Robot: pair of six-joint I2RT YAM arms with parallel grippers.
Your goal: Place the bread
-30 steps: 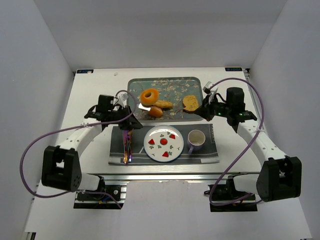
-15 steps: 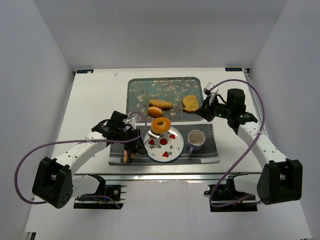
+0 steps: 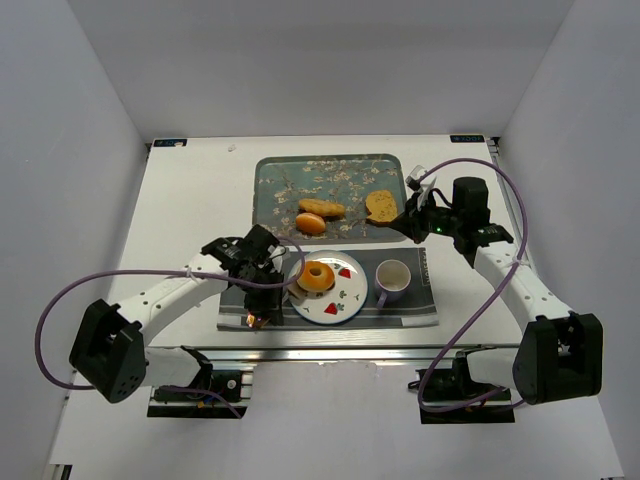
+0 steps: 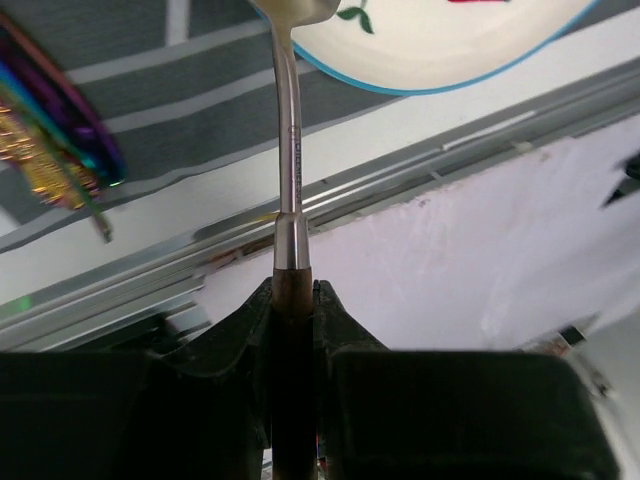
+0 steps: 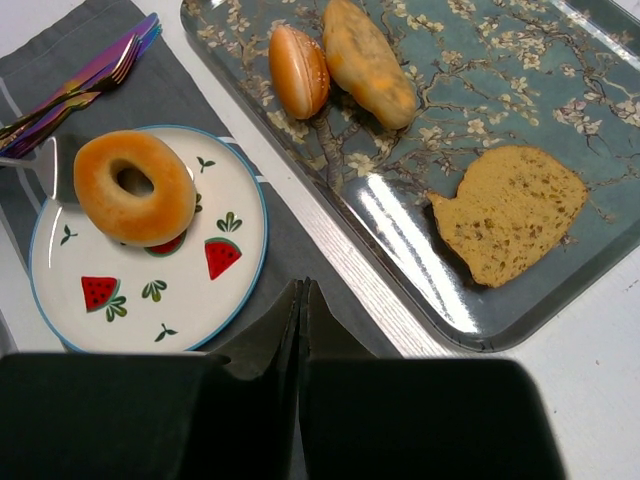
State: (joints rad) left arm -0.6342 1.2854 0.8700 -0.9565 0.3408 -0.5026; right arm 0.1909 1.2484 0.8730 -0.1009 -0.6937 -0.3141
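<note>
My left gripper needs to set the metal server down on the white table (image 3: 205,238), beside the cutlery end of the placemat, and let go of it there.
The bread, a golden ring doughnut (image 3: 318,275), lies on the white watermelon plate (image 3: 345,300). In the right wrist view the doughnut (image 5: 134,186) sits on the plate's (image 5: 190,300) upper left part. My left gripper (image 3: 270,277) is shut on the wooden handle of a metal server (image 4: 288,150). The server's blade (image 5: 45,160) reaches under the doughnut's left edge. My right gripper (image 3: 408,226) is shut and empty, and hovers over the tray's near right edge (image 5: 303,285).
A blossom-patterned tray (image 3: 350,180) holds a toast slice (image 5: 510,210), an oblong roll (image 5: 365,60) and a small bun (image 5: 298,70). A mug (image 3: 392,278) stands right of the plate on a grey placemat (image 3: 420,305). Iridescent cutlery (image 4: 60,130) lies at the mat's left.
My left arm carried the doughnut on the server from the tray toward me and lowered it onto the plate. The right arm has not moved.
</note>
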